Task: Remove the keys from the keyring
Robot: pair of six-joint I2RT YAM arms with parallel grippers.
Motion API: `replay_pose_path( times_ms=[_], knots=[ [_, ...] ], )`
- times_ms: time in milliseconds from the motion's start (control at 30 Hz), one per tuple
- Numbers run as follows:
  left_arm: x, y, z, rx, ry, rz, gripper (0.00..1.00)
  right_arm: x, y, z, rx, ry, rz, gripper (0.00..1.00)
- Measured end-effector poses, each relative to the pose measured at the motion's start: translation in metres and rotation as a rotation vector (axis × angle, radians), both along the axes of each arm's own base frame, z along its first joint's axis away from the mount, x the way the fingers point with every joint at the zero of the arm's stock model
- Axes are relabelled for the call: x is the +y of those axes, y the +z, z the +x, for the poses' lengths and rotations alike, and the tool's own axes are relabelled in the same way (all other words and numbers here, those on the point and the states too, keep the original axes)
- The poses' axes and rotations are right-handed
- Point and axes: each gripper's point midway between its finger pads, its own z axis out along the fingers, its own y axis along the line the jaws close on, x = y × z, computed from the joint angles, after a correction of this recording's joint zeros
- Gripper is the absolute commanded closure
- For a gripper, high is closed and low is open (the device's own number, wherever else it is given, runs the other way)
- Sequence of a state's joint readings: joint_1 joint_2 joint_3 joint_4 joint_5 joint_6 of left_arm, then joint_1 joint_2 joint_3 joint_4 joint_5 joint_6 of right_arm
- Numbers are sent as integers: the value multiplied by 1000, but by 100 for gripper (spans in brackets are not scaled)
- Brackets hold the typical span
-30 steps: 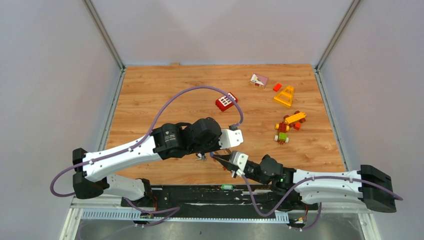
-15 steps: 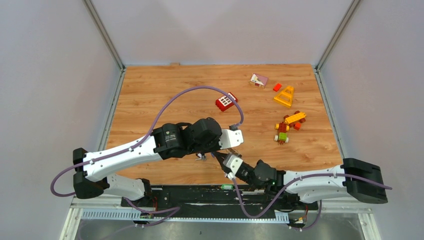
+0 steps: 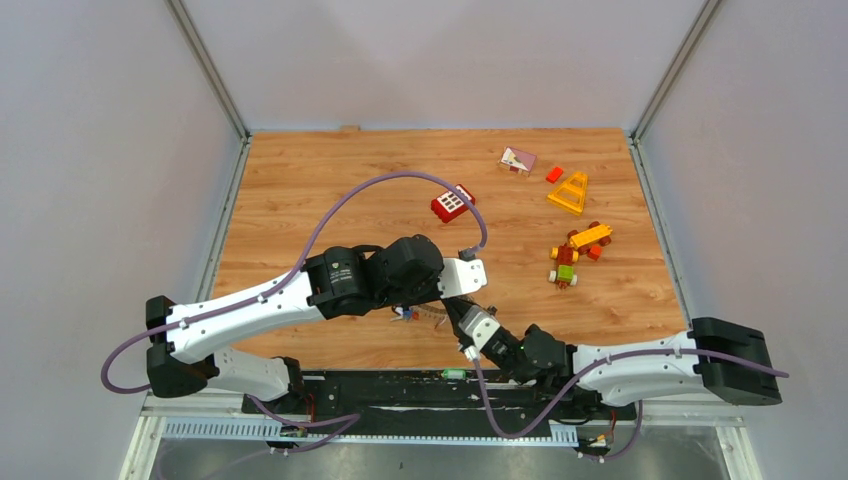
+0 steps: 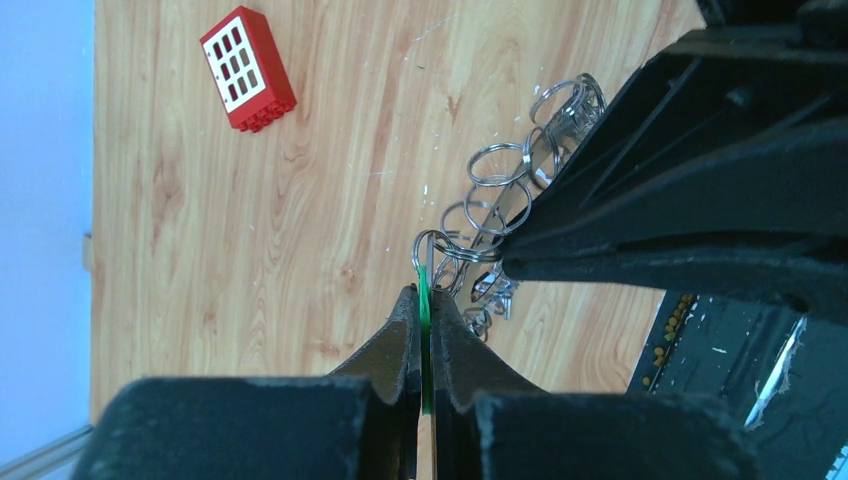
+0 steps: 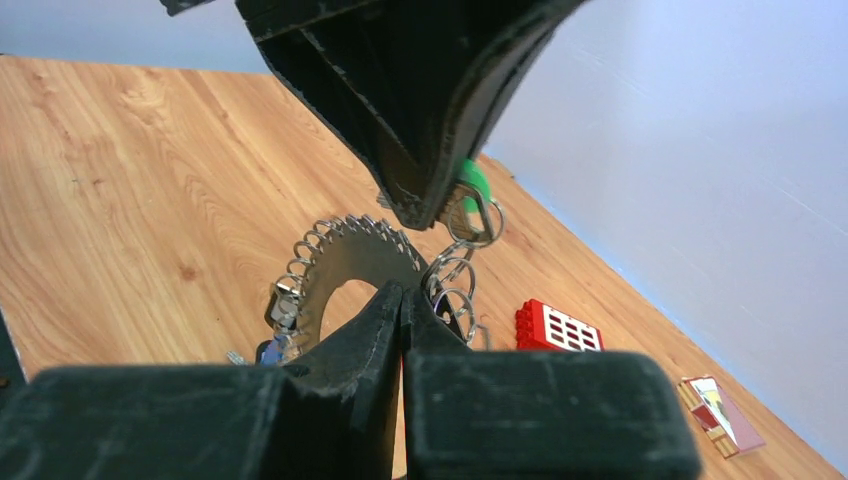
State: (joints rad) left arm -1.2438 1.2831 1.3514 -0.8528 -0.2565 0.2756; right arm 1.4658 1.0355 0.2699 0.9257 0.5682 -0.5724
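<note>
My right gripper is holding the keyring's flat edge, below the loops that link the green key, so I need to open it and take the wire loop [image 5: 460, 263] just under the key.
The keyring [image 5: 352, 252] is a flat grey ring fringed with small wire loops, held up off the wooden table. In the right wrist view my right gripper [image 5: 402, 288] is shut on its edge. Just above, my left gripper [image 5: 430, 215] is shut on a green-headed key [image 5: 470, 184] hanging from one loop. In the left wrist view the green key [image 4: 424, 300] shows edge-on between my left gripper's [image 4: 424, 292] shut jaws, beside the keyring's loops [image 4: 500, 190]. More keys [image 5: 275, 310], one blue-headed, dangle from the lower side. From above, both grippers meet at the keyring [image 3: 438, 314].
A red window brick [image 3: 453, 203] lies beyond the grippers. At the right stand a toy car [image 3: 572, 258], a yellow triangle [image 3: 569, 192], a small red brick [image 3: 554, 174] and a picture block [image 3: 517, 160]. The black rail [image 3: 400, 385] runs along the near edge.
My right gripper has moved a little to the right and up, and its jaws have closed a little further. The left arm has stayed where it was.
</note>
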Motion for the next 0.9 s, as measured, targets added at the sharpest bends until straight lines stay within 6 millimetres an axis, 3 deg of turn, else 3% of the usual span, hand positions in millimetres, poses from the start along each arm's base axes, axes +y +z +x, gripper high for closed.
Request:
replay_pose_path(
  times_ms=[633, 900],
  knots=[
    [0, 0, 0, 0, 1, -1, 100, -52, 19, 15, -8, -154, 75, 88],
    [0, 0, 0, -1, 3, -1, 100, -48, 30, -15, -31, 67, 123, 77]
  ],
)
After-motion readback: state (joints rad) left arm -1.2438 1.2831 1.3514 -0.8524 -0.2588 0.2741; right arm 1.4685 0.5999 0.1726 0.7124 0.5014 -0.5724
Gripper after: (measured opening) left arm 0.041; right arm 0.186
